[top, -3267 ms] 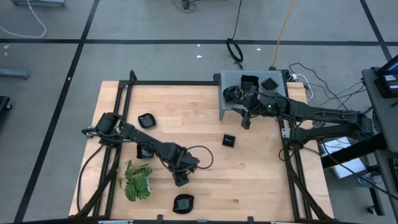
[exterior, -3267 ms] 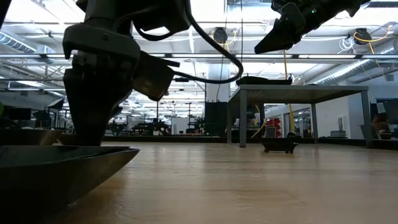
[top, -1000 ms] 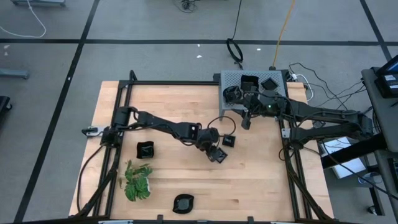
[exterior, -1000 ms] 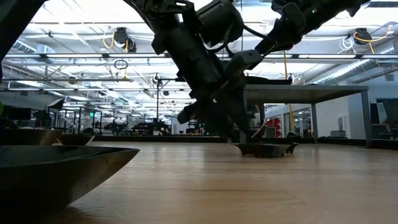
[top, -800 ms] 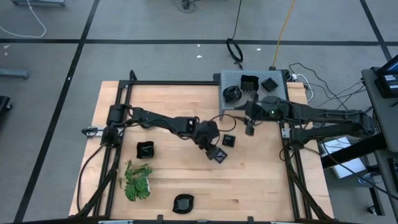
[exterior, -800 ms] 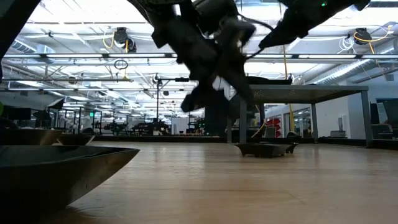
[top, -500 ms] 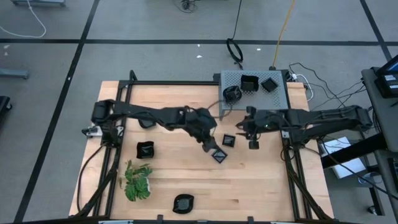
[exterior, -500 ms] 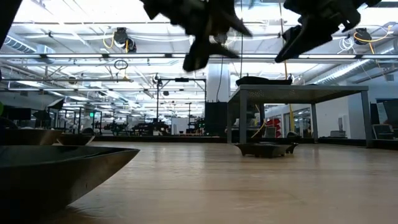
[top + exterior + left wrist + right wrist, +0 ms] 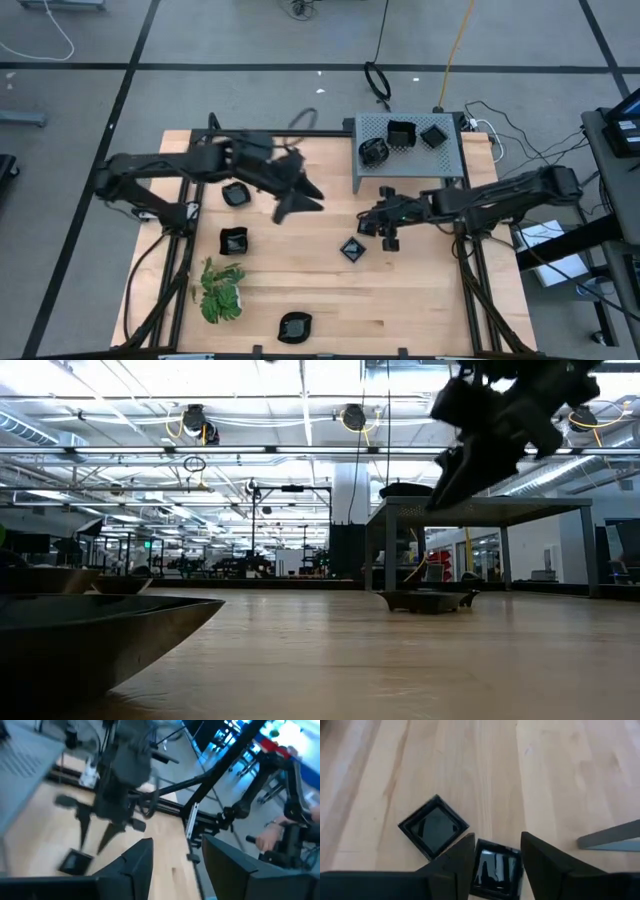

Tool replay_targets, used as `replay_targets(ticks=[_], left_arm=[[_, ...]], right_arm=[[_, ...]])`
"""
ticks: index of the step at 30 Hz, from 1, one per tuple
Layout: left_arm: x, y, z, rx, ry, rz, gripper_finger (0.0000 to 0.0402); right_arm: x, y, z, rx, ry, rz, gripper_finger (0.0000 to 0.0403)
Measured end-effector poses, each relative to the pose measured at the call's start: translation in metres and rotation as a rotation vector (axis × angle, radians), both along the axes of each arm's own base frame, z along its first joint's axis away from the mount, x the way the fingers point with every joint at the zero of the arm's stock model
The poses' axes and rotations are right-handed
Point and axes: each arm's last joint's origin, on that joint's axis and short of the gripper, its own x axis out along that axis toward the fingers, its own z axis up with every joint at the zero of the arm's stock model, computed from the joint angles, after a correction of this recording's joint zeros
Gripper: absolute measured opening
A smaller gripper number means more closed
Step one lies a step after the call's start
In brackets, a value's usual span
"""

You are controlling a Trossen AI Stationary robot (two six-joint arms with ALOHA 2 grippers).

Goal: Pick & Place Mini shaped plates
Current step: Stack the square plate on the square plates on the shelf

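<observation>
Next, my right gripper reaches for the square plate that is nearer the grey shelf and takes hold of it by the side [image 9: 365,233] [image 9: 474,865] facing the other square plate.
Two small black square plates lie flat on the wooden table near its middle. One [image 9: 350,249] [image 9: 434,831] lies bare. The other [image 9: 495,867] shows between the open fingers of my right gripper [image 9: 390,238] [image 9: 492,855], which hangs above it; in the low view this gripper [image 9: 470,455] is well above the table. My left gripper [image 9: 298,202] [image 9: 172,862] is open and empty, raised over the table's left half. More black plates rest on the table at the left [image 9: 235,194] [image 9: 233,240] and near the front edge [image 9: 294,325].
A grey perforated box [image 9: 452,155] stands at the far right of the table and holds three black plates [image 9: 400,132]. A green leafy plant [image 9: 220,290] lies near the front left. Black frame rails run along the table's sides. Bare wood lies in front of the two square plates.
My left gripper has let go of a square plate beside the other one near the table's middle, then risen and swung back toward the table's left and far side. My right gripper has moved from beside the grey box toward the near edge, over the square plate.
</observation>
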Motion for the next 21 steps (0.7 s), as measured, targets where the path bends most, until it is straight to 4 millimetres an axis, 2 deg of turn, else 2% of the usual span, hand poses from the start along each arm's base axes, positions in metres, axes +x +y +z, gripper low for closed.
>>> replay_targets(ticks=[8, 15, 21], left_arm=[[-0.06, 0.003, 0.036, 0.155, -0.107, -0.019, 0.0168], [-0.109, 0.007, 0.048, 0.193, -0.061, 0.099, 0.0174], [-0.133, 0.006, 0.056, 0.22, -0.08, 0.176, 0.0175]], right_arm=[[-0.006, 0.008, -0.04, 0.006, 0.002, 0.034, 0.0144], [-0.008, 0.021, -0.065, 0.058, -0.033, 0.036, 0.0142], [-0.004, 0.022, -0.082, -0.047, 0.011, -0.033, 0.0142]])
